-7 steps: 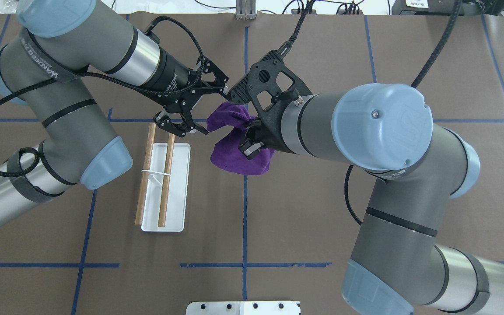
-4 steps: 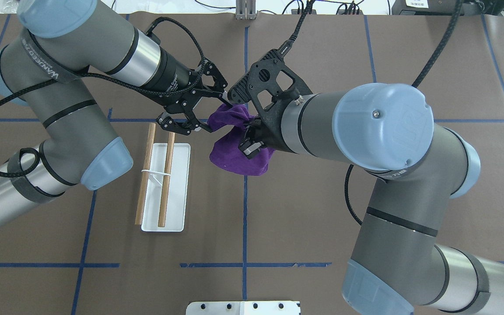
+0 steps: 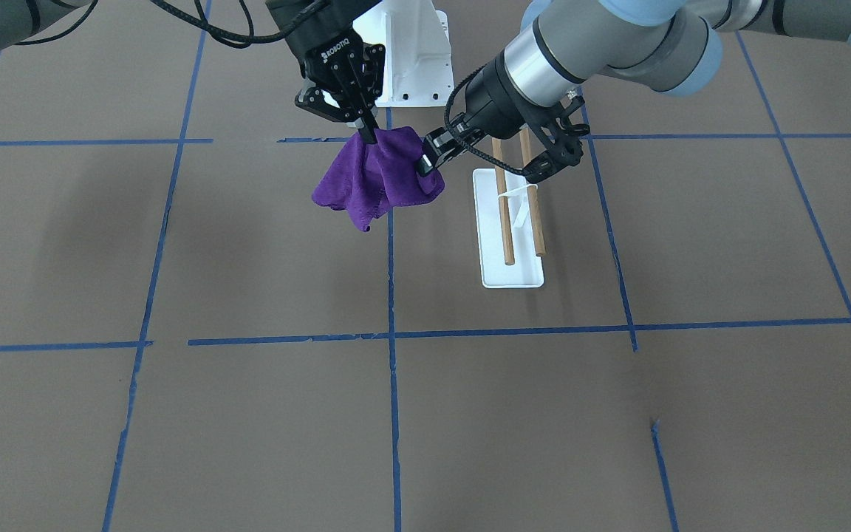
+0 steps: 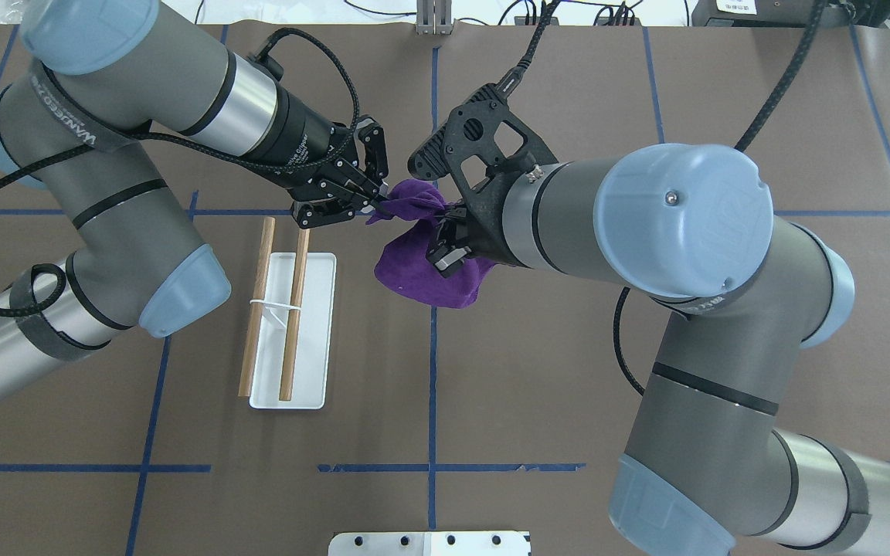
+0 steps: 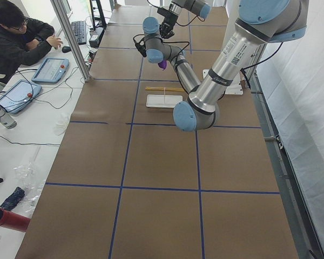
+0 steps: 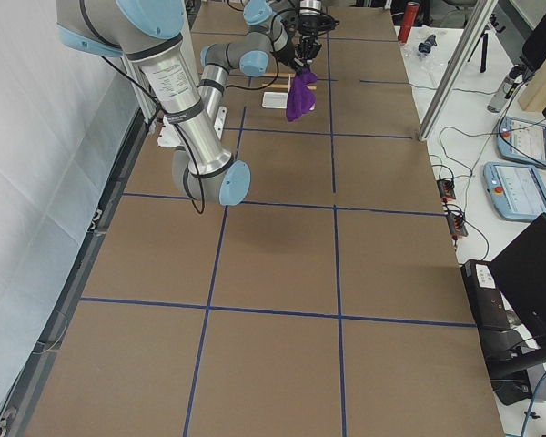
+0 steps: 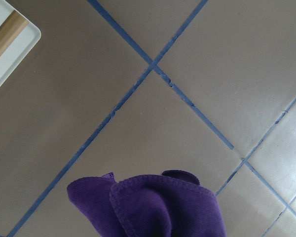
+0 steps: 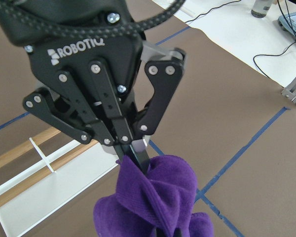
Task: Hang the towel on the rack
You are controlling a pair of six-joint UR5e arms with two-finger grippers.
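The robot's left gripper needs to release the purple towel draped across the wooden rods (image 3: 507,210) above the white base of the rack. The towel now hangs bunched above the table.
A purple towel (image 4: 422,272) hangs bunched above the table between both grippers; it also shows in the front view (image 3: 374,181). My right gripper (image 4: 445,251) is shut on its upper middle, fingers pointing down (image 3: 366,135). My left gripper (image 4: 379,205) is shut on the towel's far-left corner; the right wrist view shows its fingertips (image 8: 134,154) pinching the cloth (image 8: 155,195). The rack (image 4: 314,340) stands left of the towel, with a white base and two wooden rods (image 4: 293,316) along it. The left gripper is just beyond the rods' far ends.
The white bolted robot pedestal (image 4: 429,543) sits at the table's near edge. Blue tape lines (image 4: 433,401) cross the brown table. An operator (image 5: 16,38) sits at a side desk with tablets, beyond the table's far side.
My left gripper, open before, has shut on the towel's corner almost in place. My right gripper still holds the towel, which has shifted slightly.
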